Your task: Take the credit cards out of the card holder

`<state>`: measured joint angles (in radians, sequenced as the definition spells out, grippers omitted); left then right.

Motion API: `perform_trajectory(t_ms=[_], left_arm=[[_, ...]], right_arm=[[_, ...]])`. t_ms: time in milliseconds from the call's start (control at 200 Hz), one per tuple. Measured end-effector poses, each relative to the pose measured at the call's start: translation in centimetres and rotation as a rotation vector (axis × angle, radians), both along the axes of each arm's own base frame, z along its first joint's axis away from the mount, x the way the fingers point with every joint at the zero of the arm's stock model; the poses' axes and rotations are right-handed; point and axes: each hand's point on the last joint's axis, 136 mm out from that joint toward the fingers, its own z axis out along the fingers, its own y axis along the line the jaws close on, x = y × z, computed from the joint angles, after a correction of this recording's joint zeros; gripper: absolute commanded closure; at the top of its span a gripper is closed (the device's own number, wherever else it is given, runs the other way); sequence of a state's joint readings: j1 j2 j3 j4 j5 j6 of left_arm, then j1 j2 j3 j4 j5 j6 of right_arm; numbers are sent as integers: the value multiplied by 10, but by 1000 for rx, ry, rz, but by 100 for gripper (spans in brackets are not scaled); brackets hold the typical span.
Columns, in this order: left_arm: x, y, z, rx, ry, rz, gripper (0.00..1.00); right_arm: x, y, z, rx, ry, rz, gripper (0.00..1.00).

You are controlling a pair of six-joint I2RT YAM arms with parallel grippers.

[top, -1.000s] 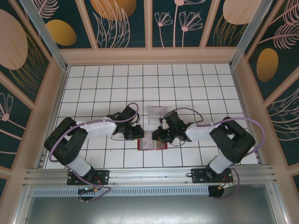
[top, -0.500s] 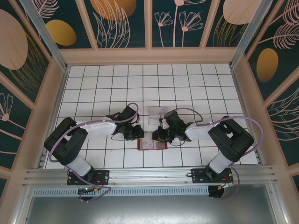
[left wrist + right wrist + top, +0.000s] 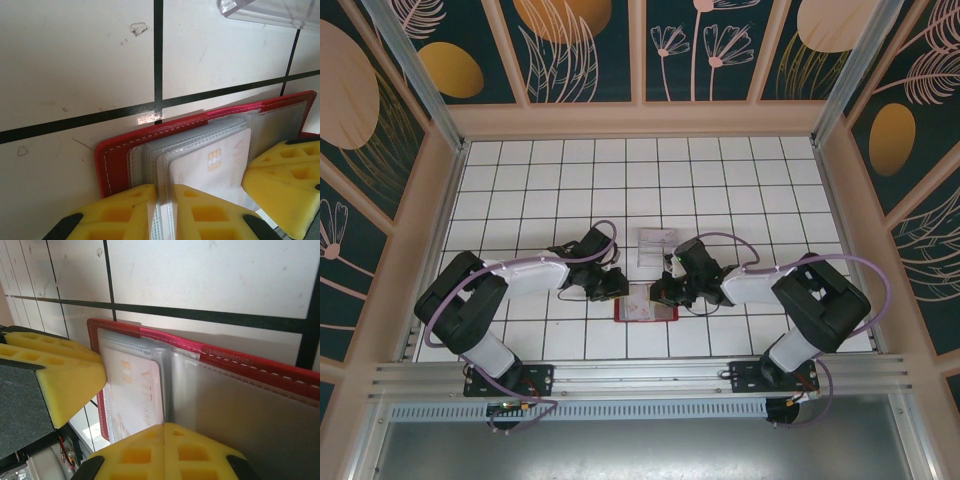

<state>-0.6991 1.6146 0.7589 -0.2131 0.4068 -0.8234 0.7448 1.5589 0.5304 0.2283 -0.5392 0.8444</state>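
Observation:
My left gripper is pinching the sleeves close to the pale credit card's edge, so it should open and grip the sleeves' outer edges [image 3: 137, 169] beside the red cover.
The red card holder [image 3: 645, 304] lies open on the white tiles between both arms. In the left wrist view its red cover [image 3: 116, 159] spreads under a fan of clear sleeves, and my left gripper [image 3: 162, 194] is shut on those sleeves' edges. A pale credit card [image 3: 215, 161] with a gold chip lies on top of the fan. My right gripper [image 3: 164, 429] is shut at that card's [image 3: 131, 390] long edge, by the holder's [image 3: 250, 365] fold. Seen from above, the left gripper [image 3: 614, 288] and right gripper [image 3: 660, 293] meet over the holder.
A clear square plastic tray [image 3: 657, 243] sits just beyond the holder, its corner [image 3: 270, 11] at the top right of the left wrist view. The other arm's yellow finger [image 3: 67, 375] crowds the holder's left side. Wooden walls frame the tiled floor.
The right arm's elbow has swung slightly to the right while its gripper stays at the holder. The left arm and the holder have not moved.

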Motion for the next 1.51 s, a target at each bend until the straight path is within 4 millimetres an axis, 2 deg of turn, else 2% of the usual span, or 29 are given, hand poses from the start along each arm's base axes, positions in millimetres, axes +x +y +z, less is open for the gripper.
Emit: perform_trajectory(t_ms=[290,455,615,715,846,1021,1266,1506], left_arm=[[0,1,1,3,-2,2,80],[-2,8,2,42,5,12,79],[-5,16,5,100,8,18,71],[-8,9,12,105,-2,0,63],[-15,0,15,109,-9,-20,59],[-21,-3,13,120,-7,-31,62],[-17,4,9,163,-23,-7,69],[-20,11,0,193,-18,-2,71]], right_arm=[[1,-3,0,-14,-2,-11,100],[0,-5,0,-17,-1,-13,100],[-2,-7,-2,-20,6,-14,100],[-4,-8,-5,-24,13,-14,100],[-5,-7,-3,-16,14,-9,100],[-6,-6,-2,-6,18,-1,100],[-6,-5,-1,-5,18,-1,87],[-4,-4,0,-2,14,-1,81]])
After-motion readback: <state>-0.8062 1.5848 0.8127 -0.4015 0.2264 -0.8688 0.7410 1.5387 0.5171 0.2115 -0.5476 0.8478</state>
